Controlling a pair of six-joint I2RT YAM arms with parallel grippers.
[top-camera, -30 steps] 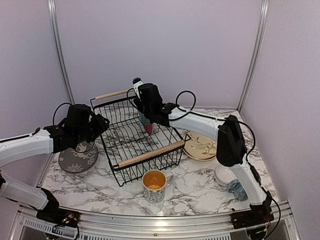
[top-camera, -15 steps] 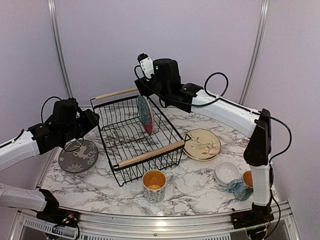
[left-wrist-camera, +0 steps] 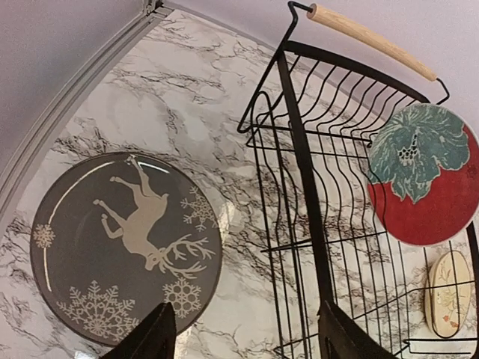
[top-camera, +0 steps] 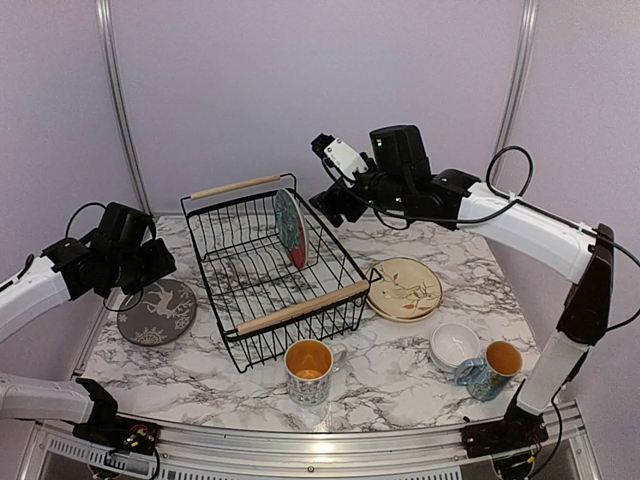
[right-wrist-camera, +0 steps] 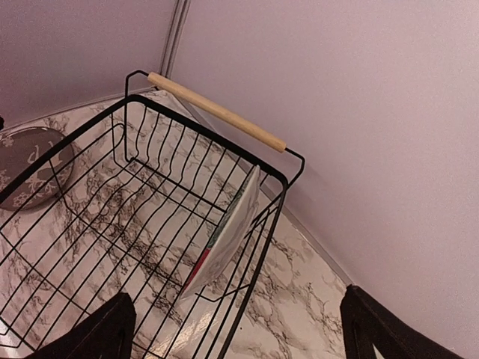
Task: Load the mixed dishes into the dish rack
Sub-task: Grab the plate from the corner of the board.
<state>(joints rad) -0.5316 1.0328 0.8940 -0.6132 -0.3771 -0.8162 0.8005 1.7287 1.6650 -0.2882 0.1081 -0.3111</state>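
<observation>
My left gripper is going to close on the rim of the grey reindeer plate [top-camera: 119,322] [left-wrist-camera: 34,258], on the side of the plate that is farthest away from the dish rack.
The dish rack [top-camera: 300,308] stands mid-table, and the red plate with teal leaf [top-camera: 290,228] leans on edge against its far right wall. My right gripper [top-camera: 330,205] hangs open above and to the right of that corner, clear of the plate [right-wrist-camera: 221,239]. The dark grey reindeer plate [top-camera: 157,311] lies flat left of the rack. My left gripper [top-camera: 152,265] hovers open above it, holding nothing; in its wrist view the plate [left-wrist-camera: 123,247] sits just left of the jaws. The small tan plate [top-camera: 404,290], a white bowl [top-camera: 455,345] and two mugs [top-camera: 310,372] [top-camera: 490,368] sit outside the rack.
The rack's near wooden handle faces the front mug, and its far handle [right-wrist-camera: 217,112] lies near the back wall. Walls close in behind and on both sides. The right arm's long link runs down the right edge past the bowl and blue mug.
My right gripper let go of the red plate, which stays in the rack, then rose and swung right while opening. My left gripper pulled back left, uncovering the reindeer plate.
</observation>
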